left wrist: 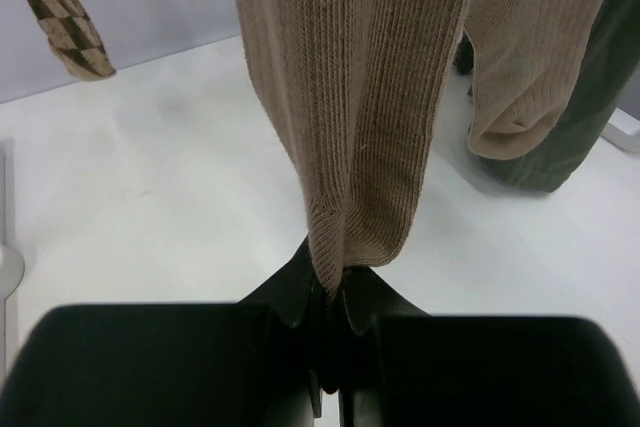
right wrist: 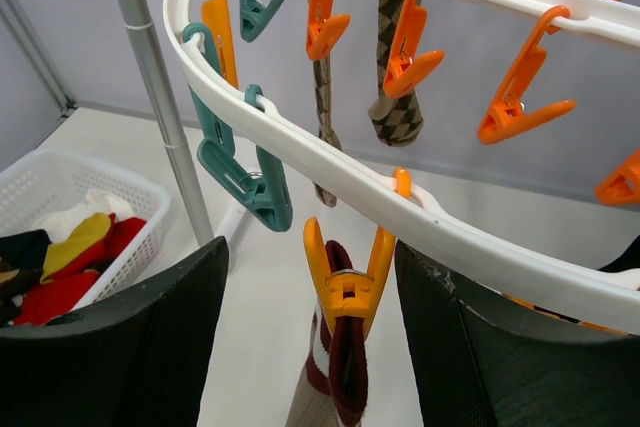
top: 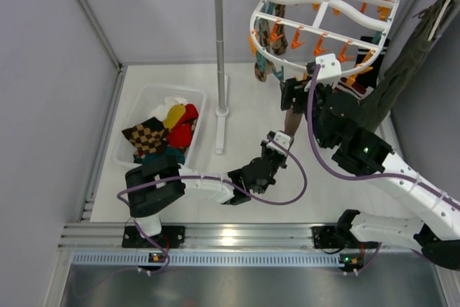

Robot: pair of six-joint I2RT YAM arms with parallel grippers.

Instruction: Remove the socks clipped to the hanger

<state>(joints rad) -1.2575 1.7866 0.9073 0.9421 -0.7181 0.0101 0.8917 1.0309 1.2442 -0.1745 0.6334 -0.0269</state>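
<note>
The tan sock with the striped cuff will come out of my left gripper's hold as I let it go on the checkered sock in the white basket (top: 145,130).
The white hanger (top: 262,14) hangs from the rail with orange and teal clips. A plain tan sock (left wrist: 350,97) hangs from an orange clip (right wrist: 345,282) that grips its dark-red and white cuff (right wrist: 345,382). My left gripper (left wrist: 330,292) is shut on this sock's toe, low under the hanger (top: 279,140). My right gripper (right wrist: 312,247) is open, one finger on each side of the orange clip, not touching it. A second tan sock (left wrist: 530,57) hangs beside the first. Argyle socks (right wrist: 395,107) hang from clips farther back.
A white basket (top: 131,109) holding mixed socks sits at the left of the table. The grey pole (top: 220,34) stands between basket and hanger. A long olive-green garment (top: 410,62) hangs at the right, close behind my right arm.
</note>
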